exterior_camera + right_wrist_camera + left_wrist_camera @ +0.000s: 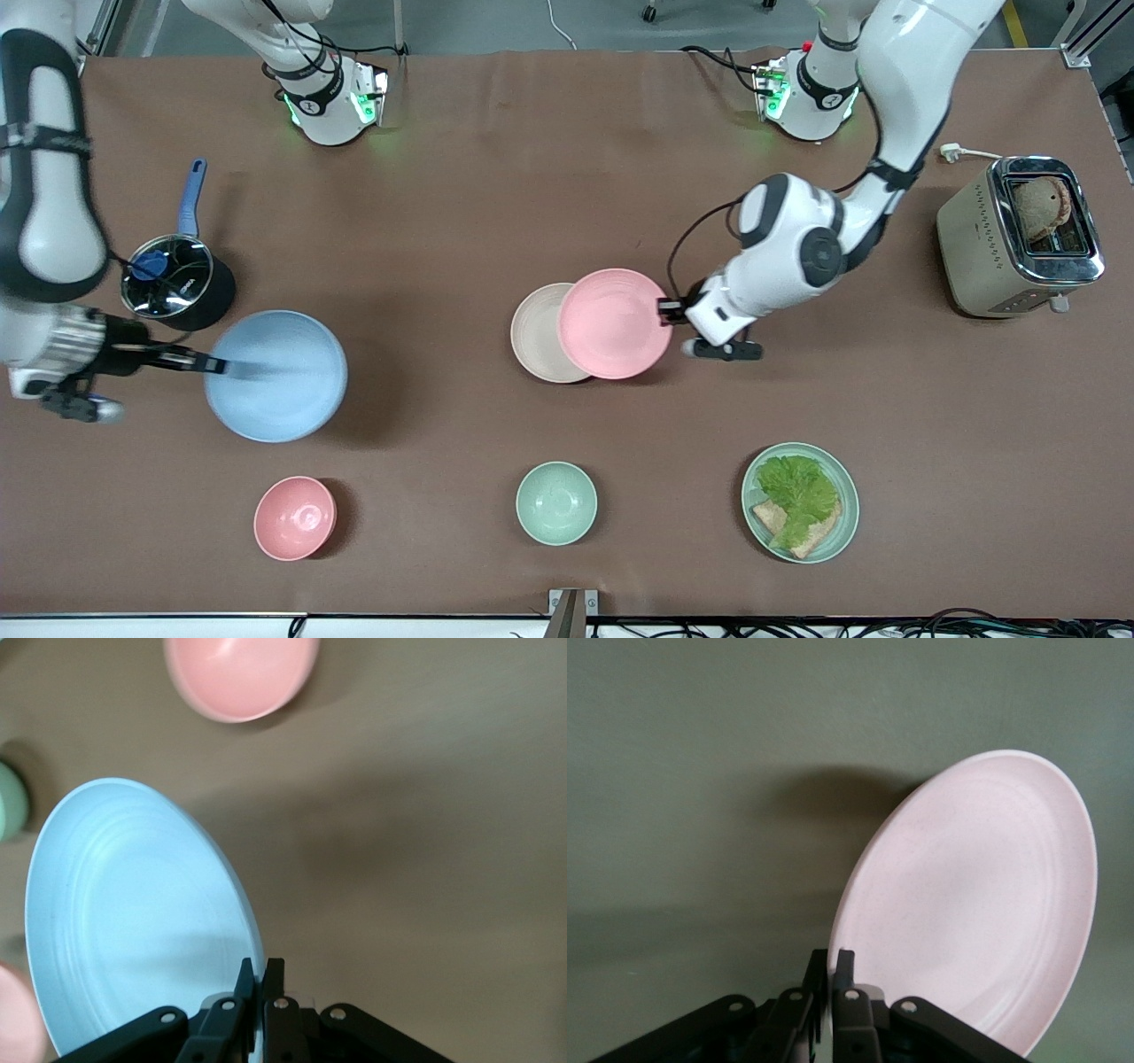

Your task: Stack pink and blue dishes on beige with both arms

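The robot's right gripper needs to set the blue plate down on top of the pink plate (pixel 574 315), above the beige plate.
My left gripper (pixel 666 309) is shut on the rim of the pink plate (pixel 614 322), which hangs partly over the beige plate (pixel 537 335) lying in the middle of the table. In the left wrist view the pink plate (pixel 983 904) fills one side and the gripper (pixel 833 961) pinches its edge. My right gripper (pixel 215 364) is shut on the rim of the blue plate (pixel 282 374), held above the table toward the right arm's end. The right wrist view shows the blue plate (pixel 133 912) clamped in the gripper (pixel 263 970).
A black pot (pixel 173 282) with a blue handle stands beside the blue plate. A small pink bowl (pixel 294 517), a mint-green bowl (pixel 555 501) and a green plate of lettuce and bread (pixel 800 501) sit near the front camera. A toaster (pixel 1019 235) stands at the left arm's end.
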